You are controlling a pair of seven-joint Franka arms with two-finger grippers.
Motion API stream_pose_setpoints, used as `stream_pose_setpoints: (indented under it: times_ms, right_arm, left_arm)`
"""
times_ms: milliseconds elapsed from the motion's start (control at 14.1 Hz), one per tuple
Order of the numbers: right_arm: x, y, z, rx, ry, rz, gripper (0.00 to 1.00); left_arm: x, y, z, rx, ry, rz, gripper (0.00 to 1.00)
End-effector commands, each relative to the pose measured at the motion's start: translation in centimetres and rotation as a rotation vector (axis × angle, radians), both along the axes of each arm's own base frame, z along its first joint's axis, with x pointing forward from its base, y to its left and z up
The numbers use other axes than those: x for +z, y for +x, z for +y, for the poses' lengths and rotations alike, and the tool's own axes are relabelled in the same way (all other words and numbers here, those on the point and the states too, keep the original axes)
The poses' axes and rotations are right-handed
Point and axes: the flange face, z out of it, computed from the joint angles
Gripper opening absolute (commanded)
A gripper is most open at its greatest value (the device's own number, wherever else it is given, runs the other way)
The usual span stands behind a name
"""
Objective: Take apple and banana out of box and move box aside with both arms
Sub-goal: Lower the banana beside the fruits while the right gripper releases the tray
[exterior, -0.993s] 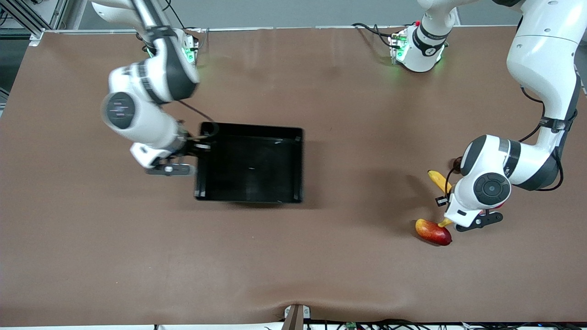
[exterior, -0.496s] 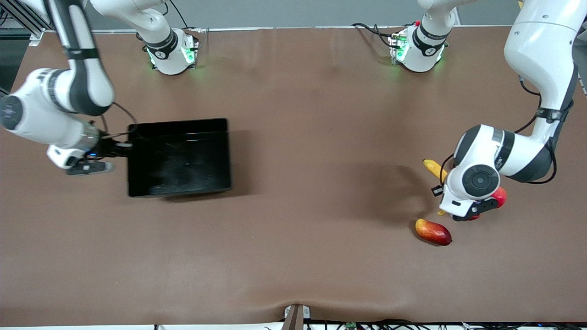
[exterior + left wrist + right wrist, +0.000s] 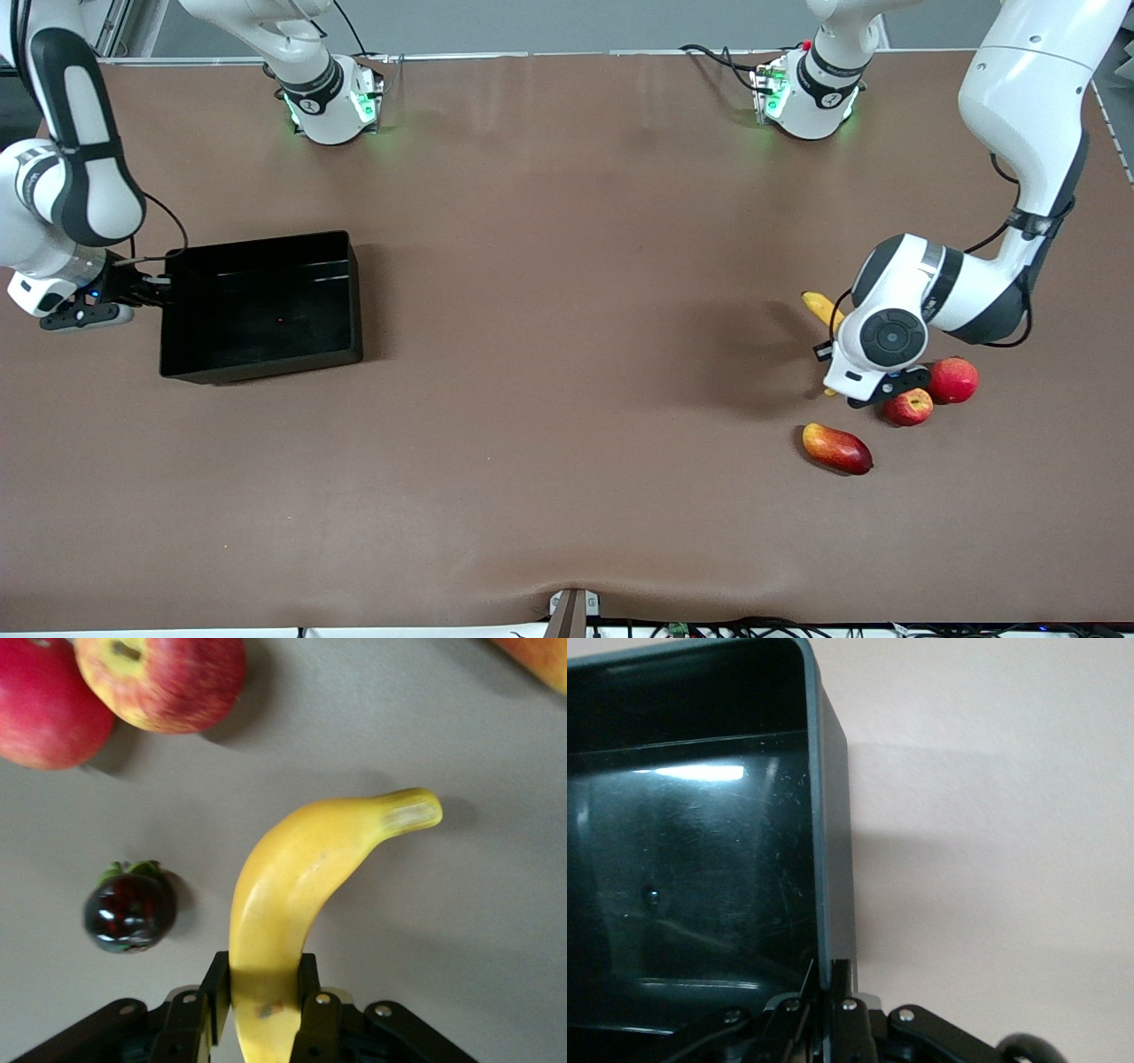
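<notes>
The yellow banana, now held just above the table, will go down from my left gripper on the table [image 3: 824, 342] [image 3: 333, 942] beside the small dark mangosteen.
My left gripper [image 3: 831, 359] is shut on the lower end of the yellow banana [image 3: 819, 307], seen close in the left wrist view [image 3: 292, 886] with my fingers [image 3: 306, 979] clamped on both sides. It holds the banana just above the table, beside the small red apple [image 3: 908, 407], which also shows in the left wrist view [image 3: 164, 678]. My right gripper [image 3: 146, 291] is shut on the end wall of the black box [image 3: 266, 310] at the right arm's end of the table. The right wrist view shows that wall [image 3: 833, 859] pinched between my fingers [image 3: 843, 979].
A larger plain red fruit [image 3: 953, 379] lies beside the apple. A red-yellow mango [image 3: 836, 447] lies nearer the front camera. A small dark mangosteen [image 3: 128, 911] sits on the table under the left arm, hidden in the front view.
My right gripper has carried the box from the table's middle to the right arm's end. My left gripper has shifted with the banana, uncovering the apple and the red fruit.
</notes>
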Motion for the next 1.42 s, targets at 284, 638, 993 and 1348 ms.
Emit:
stream_pose_setpoints:
  times_ms: [284,638,993,1348]
  right_arm:
    - [-1.9,-0.6,-1.5,-0.105,0.095,-0.035,0.0]
    - [-1.4,0.1,-2.9,-0.122,0.112,-0.018,1.0]
    - [2.6,2.7,-2.6,0.001,0.221,0.07,1.0]
    - [9.0,10.7,-3.3,0.48,-0.007,0.01,1.0]
  left_arm:
    - [-1.0,-2.1,-0.2,-0.009,-0.019,-0.034,0.0]
    - [-2.1,-2.5,-0.1,-0.008,-0.053,-0.06,0.0]
    - [-2.2,-2.4,0.0,-0.017,-0.055,-0.057,0.24]
    - [3.4,1.0,0.3,-0.021,-0.037,-0.137,1.0]
